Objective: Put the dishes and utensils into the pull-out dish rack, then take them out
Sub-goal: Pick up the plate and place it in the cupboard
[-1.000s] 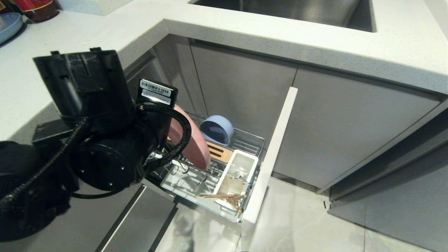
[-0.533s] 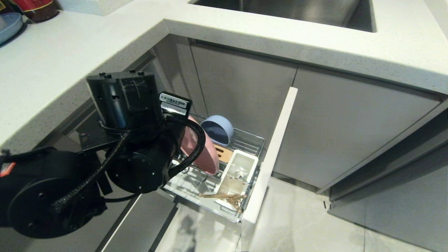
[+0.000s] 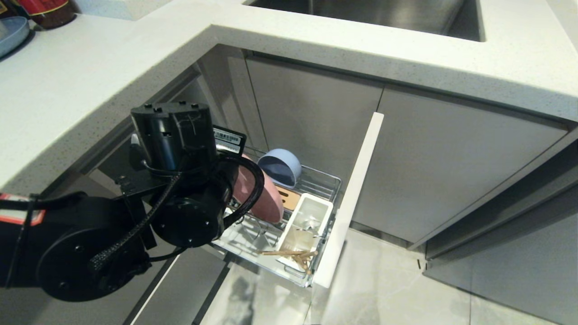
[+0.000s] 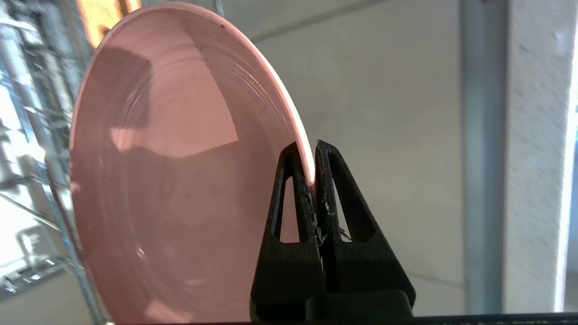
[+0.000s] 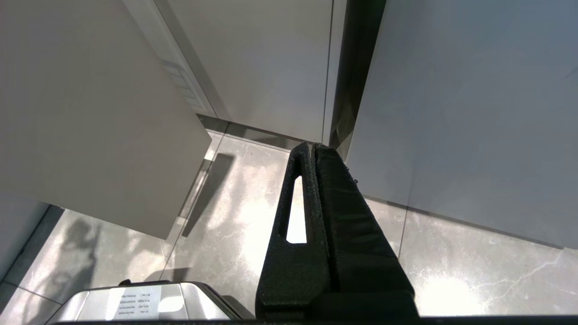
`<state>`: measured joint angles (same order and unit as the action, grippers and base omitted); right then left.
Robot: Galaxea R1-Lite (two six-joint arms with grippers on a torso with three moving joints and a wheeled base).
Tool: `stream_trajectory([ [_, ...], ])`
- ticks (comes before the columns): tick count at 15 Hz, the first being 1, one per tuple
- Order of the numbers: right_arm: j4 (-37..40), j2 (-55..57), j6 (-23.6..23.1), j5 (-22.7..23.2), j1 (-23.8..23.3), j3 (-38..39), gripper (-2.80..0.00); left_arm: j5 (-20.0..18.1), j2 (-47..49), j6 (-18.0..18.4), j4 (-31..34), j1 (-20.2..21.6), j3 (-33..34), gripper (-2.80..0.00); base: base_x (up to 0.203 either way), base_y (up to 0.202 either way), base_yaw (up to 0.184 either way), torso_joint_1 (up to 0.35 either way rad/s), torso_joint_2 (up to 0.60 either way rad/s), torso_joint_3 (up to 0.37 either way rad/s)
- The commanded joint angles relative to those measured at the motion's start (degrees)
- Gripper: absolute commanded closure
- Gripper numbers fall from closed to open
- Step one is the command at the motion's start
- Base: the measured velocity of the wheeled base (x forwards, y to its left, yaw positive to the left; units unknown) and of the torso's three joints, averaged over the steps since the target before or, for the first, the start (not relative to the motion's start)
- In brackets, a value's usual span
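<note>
The left gripper needs to release the pink plate on edge among the rack's wires beside the wood strip [image 3: 250, 196].
My left gripper [image 4: 311, 149] is shut on the rim of the pink plate [image 4: 180, 171], which it holds on edge. In the head view the plate [image 3: 267, 203] is low over the prongs of the pull-out dish rack [image 3: 323, 180]; my wrist hides the fingers there. The periwinkle-blue bowl [image 3: 280, 168] rests on its side at the rack's back, beside the wood strip [image 3: 290, 197]. The wooden chopsticks [image 3: 289, 253] lie across the front end of the white utensil box [image 3: 307, 216]. My right gripper [image 5: 314, 146] hangs shut over the floor, holding nothing.
The rack's pale front panel [image 3: 352, 198] stands out into the floor space. The white countertop [image 3: 90, 67] is beside my left arm, with a sink [image 3: 384, 13] behind. A blue-grey plate [image 3: 11, 34] and a dark jar [image 3: 47, 11] sit at the counter's far left.
My left arm has come down and forward from beside the counter, carrying the pink plate lower into the rack. The bowl, chopsticks and right arm have not moved.
</note>
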<state>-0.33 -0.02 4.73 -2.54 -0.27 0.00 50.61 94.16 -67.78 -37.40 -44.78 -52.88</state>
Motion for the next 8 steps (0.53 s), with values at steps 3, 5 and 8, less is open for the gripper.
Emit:
stream_trajectory([
  [3, -0.02, -0.24, 0.02, -0.03, 0.0, 0.0, 0.0, 0.73, 0.68, -0.35, -0.05, 1.11, 0.32, 0.0, 0.0, 0.0, 0.0, 0.0, 0.0, 0.0],
  [5, -0.02, -0.24, 0.02, -0.01, 0.0, 0.0, 0.0, 1.67, 1.13, -0.35, -0.04, 1.46, 0.45, 0.0, 0.0, 0.0, 0.0, 0.0, 0.0, 0.0],
  [8, -0.02, -0.24, 0.02, -0.01, 0.0, 0.0, 0.0, 2.29, 1.89, -0.33, 0.14, 2.33, 1.11, 0.0, 0.0, 0.0, 0.0, 0.0, 0.0, 0.0],
])
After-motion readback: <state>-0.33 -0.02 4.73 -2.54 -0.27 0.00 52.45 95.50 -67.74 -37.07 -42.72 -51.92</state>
